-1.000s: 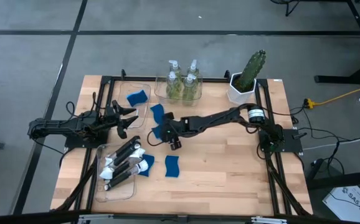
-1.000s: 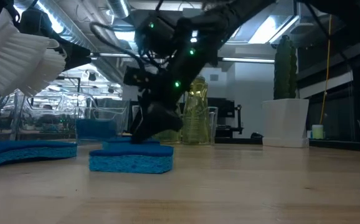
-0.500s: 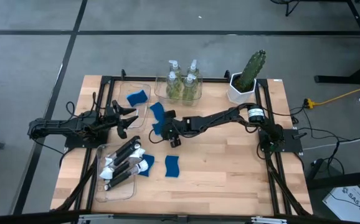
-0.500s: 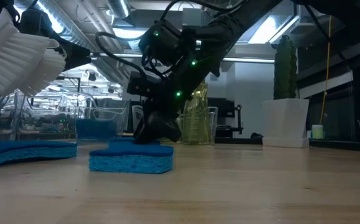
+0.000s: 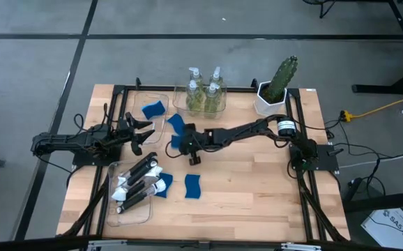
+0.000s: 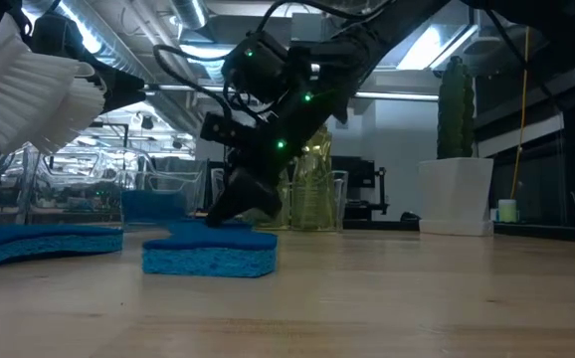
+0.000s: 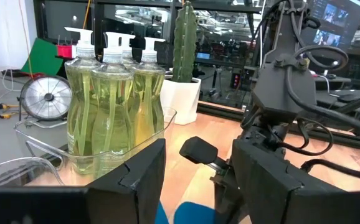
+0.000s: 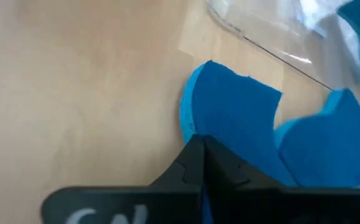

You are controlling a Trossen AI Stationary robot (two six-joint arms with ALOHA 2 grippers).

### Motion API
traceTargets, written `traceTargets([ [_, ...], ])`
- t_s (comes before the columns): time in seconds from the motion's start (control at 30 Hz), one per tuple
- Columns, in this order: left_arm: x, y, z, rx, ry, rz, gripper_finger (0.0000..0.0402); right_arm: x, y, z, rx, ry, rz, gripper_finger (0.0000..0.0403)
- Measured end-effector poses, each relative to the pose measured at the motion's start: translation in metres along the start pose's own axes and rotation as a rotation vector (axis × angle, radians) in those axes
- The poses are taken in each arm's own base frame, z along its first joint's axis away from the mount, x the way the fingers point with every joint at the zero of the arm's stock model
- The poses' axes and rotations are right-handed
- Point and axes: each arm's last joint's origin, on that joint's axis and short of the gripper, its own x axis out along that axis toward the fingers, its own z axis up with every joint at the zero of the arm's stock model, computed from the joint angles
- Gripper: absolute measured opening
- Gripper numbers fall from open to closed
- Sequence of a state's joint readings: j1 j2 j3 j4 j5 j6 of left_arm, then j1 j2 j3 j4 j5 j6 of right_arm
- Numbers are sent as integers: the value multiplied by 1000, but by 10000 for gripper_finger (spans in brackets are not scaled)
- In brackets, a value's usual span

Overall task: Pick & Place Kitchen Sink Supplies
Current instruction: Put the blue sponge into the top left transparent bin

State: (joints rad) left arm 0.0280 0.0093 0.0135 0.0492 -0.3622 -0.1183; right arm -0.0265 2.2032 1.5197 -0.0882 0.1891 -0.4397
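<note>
Next, I set the blue sponge down with my right gripper in the clear bin (image 5: 153, 130) (image 8: 299, 23), just in front of the sponge lying there.
My right gripper (image 5: 186, 148) (image 8: 202, 149) reaches slanting down to the table's middle and is shut, its tips at a blue sponge (image 5: 176, 143) (image 8: 233, 115) that lies flat on the wood. Another sponge (image 5: 176, 124) lies just beyond it. One more (image 5: 154, 109) rests in a clear bin, and two (image 5: 192, 185) (image 5: 164, 185) lie near the front. Soap bottles (image 5: 203, 96) stand in a clear bin at the back. Dish brushes (image 5: 137, 183) lie in a bin at the front left. My left gripper (image 5: 143, 132) (image 7: 198, 186) waits open and level at the left. My right gripper's shut fingertips (image 8: 195, 155) meet the near edge of the blue sponge (image 8: 195, 127), coming slanting down from the table's right. The sponge lies flat on the table. The fingers hide the spot, so I cannot tell whether any of the sponge is between them.
A green cactus in a white pot (image 5: 277, 87) stands at the back right. The clear bin with the sponge (image 5: 146, 115) is just left of my right gripper. Bare wood (image 5: 257, 188) stretches over the front right.
My right gripper has shut its fingers at the sponge's edge, staying almost where it was. The sponge has shifted a little toward the back.
</note>
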Motion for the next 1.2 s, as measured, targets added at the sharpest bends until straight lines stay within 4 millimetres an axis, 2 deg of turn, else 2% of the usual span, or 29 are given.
traceTargets([
  [0.2,0,0,0,0,0,0,180,-5,-13,16,73,-80,80,2],
  [0.5,0,0,0,0,0,0,180,-24,-46,43,103,-69,84,1],
  [0.7,0,0,0,0,0,0,180,-44,-63,60,126,34,-47,1],
  [0.8,0,0,0,0,0,0,180,-51,-67,68,109,30,-96,1],
  [1.03,0,0,0,0,0,0,180,-55,-76,86,85,-147,-130,0],
  [1.2,0,0,0,0,-1,2,180,-45,-83,94,112,-329,-124,0],
])
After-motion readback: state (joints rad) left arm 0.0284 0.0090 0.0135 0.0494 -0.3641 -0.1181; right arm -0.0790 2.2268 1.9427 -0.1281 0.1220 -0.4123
